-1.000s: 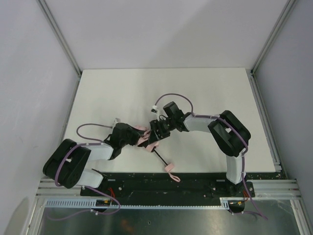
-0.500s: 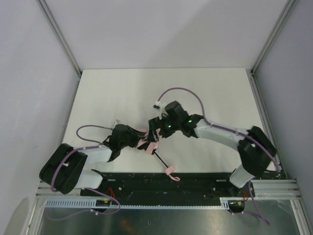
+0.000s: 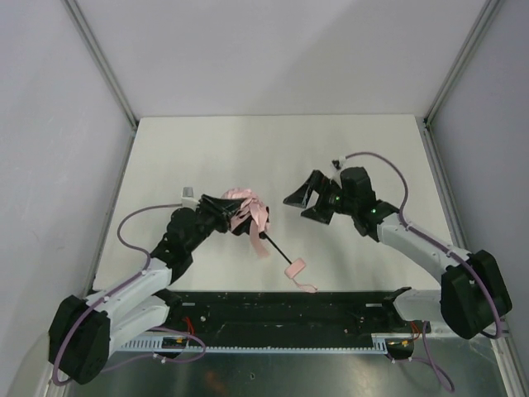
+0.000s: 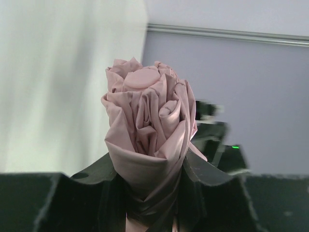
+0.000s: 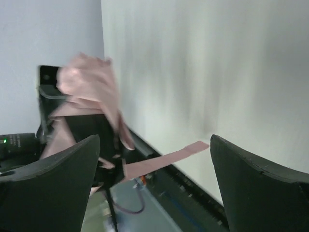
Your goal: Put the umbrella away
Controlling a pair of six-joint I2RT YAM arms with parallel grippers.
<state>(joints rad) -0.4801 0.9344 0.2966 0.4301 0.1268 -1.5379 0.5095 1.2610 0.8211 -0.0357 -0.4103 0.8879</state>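
Observation:
I will next close my right gripper on the loose end of the pink strap (image 3: 262, 248) (image 5: 194, 149) that hangs from the umbrella's canopy.
The umbrella (image 3: 246, 212) is a bunched pale pink canopy with a slim black shaft (image 3: 276, 250) running toward the near right. It ends in a small pink handle (image 3: 296, 268) and a strap (image 3: 308, 286). My left gripper (image 3: 221, 207) is shut on the folded canopy. In the left wrist view the pink fabric (image 4: 145, 130) fills the space between the jaws of that gripper (image 4: 147, 181). My right gripper (image 3: 300, 198) is open and empty, a short way right of the umbrella. The right wrist view shows the open gripper (image 5: 154, 140) facing the blurred canopy (image 5: 89, 82) and the strap (image 5: 164, 157).
The white table (image 3: 273, 149) is bounded by grey walls at the back and sides. A black rail (image 3: 281, 306) with both arm bases runs along the near edge. The handle and strap hang close to that rail.
My right gripper has let go of the umbrella and drawn back to the right, now open. My left arm has lifted the canopy almost straight up.

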